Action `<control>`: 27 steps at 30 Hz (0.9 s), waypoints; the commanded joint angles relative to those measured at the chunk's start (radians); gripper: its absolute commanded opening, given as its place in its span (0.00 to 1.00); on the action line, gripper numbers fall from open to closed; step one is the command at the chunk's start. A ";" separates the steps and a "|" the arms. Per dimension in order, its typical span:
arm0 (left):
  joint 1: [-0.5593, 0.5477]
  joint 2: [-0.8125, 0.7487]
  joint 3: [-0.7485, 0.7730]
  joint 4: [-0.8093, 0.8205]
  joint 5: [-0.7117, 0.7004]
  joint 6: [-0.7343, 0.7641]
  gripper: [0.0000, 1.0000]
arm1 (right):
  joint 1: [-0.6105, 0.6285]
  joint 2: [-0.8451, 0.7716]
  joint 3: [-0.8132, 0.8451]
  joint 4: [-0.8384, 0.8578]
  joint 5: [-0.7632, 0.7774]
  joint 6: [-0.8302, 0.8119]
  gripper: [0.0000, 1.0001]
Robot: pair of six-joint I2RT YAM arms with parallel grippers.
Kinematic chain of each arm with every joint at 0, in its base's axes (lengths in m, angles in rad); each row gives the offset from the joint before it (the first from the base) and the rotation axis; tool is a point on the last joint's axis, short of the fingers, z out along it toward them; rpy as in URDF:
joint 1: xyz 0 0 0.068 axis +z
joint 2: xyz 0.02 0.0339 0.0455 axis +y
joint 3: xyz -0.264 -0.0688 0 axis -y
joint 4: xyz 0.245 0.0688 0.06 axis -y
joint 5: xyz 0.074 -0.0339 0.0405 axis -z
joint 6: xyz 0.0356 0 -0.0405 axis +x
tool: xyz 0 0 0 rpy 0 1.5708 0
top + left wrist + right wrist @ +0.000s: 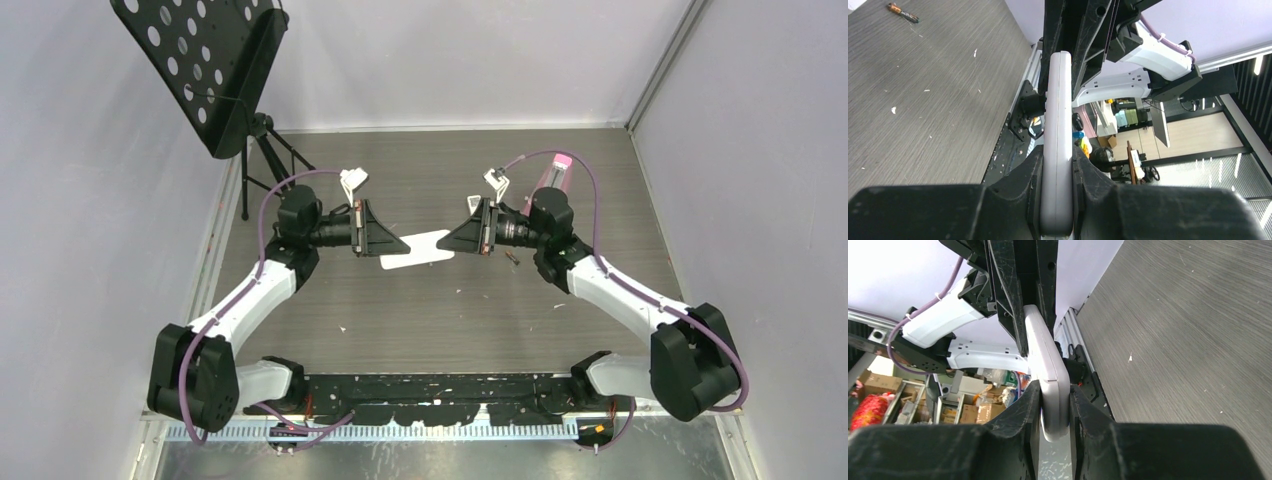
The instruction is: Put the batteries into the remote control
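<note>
The cover and the remote control's body are pinched together in my right gripper, so next I open it, take the cover alone [1048, 397] and pull it off before putting the batteries in.
The white remote control [417, 250] hangs above the middle of the table, held end to end between both arms. My left gripper [398, 246] is shut on its left end; in the left wrist view the remote's edge [1058, 110] runs up from between the pads of the gripper [1057, 165]. My right gripper [447, 240] clamps the other end, with both fingers pressed against the remote [1045, 355] at the gripper [1054, 400]. One dark battery [512, 258] lies on the table below the right wrist, and it also shows as a battery [903, 13] at the far top left.
A black perforated music stand [200, 70] on a tripod stands at the back left. A pink and white object [560, 172] sits behind the right arm. Grey walls close in the wood-grain table [450, 320]. A black rail [440, 385] runs along the near edge.
</note>
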 commanded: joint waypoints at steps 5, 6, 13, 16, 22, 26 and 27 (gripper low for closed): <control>0.036 -0.045 0.022 0.005 -0.042 -0.030 0.00 | -0.043 0.016 -0.069 0.144 0.119 0.105 0.01; 0.037 -0.045 0.028 -0.019 -0.046 -0.014 0.00 | -0.043 0.014 -0.061 0.098 0.138 0.077 0.04; 0.037 -0.025 0.059 -0.145 -0.061 0.067 0.00 | -0.043 0.023 -0.037 0.055 0.130 0.046 0.25; 0.038 -0.017 0.086 -0.265 -0.094 0.147 0.00 | -0.043 0.013 -0.033 0.048 0.129 0.054 0.34; 0.038 0.016 0.115 -0.343 -0.126 0.199 0.00 | -0.043 0.012 -0.024 0.061 0.098 0.088 0.44; 0.038 0.034 0.115 -0.331 -0.120 0.187 0.00 | -0.044 0.029 -0.034 0.119 0.074 0.115 0.45; 0.039 0.037 0.116 -0.331 -0.117 0.187 0.00 | -0.043 0.040 -0.035 0.135 0.067 0.123 0.47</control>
